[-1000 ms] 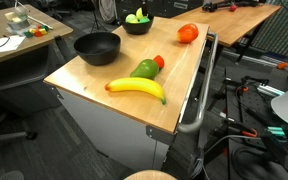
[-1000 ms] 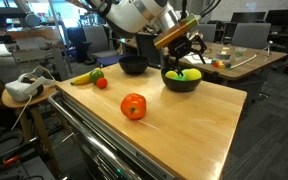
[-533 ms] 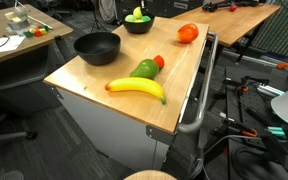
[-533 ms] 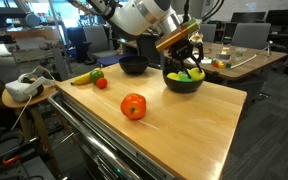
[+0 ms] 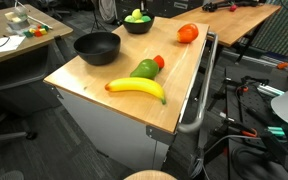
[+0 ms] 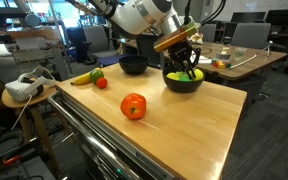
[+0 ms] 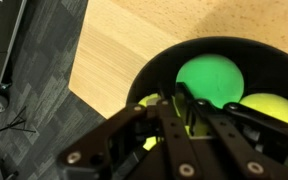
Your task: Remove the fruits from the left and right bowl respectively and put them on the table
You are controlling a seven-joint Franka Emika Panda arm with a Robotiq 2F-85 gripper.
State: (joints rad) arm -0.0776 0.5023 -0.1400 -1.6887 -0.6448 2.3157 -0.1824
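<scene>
The robot's gripper is shut narrow next to the round green fruit, so it should open wide and close around the middle of the yellow fruit (image 7: 147, 108) near the bowl's rim.
A black bowl (image 6: 180, 85) near the table's far corner holds fruit; it also shows as the bowl (image 5: 138, 24) in an exterior view. My gripper (image 6: 185, 66) reaches down into it. In the wrist view the gripper (image 7: 179, 105) is nearly shut over a yellow-green fruit (image 7: 150, 101), beside a round green fruit (image 7: 209, 78) and a yellow fruit (image 7: 271, 108) in the same bowl (image 7: 134, 75). The other black bowl (image 5: 96, 46) stands empty. On the table lie a banana (image 5: 136, 88), a green fruit (image 5: 144, 69) with a small red one (image 5: 159, 61), and an orange-red fruit (image 5: 187, 33).
The wooden table (image 5: 104, 75) has a metal rail (image 5: 199, 100) along one side. Desks, chairs and cables surround it. A white headset (image 6: 22, 88) sits on a small stand beside the table. The orange-red fruit (image 6: 133, 106) lies mid-table.
The gripper went from open above the fruit bowl to lower inside it, and its jaws nearly closed. The fruits on the table have not moved.
</scene>
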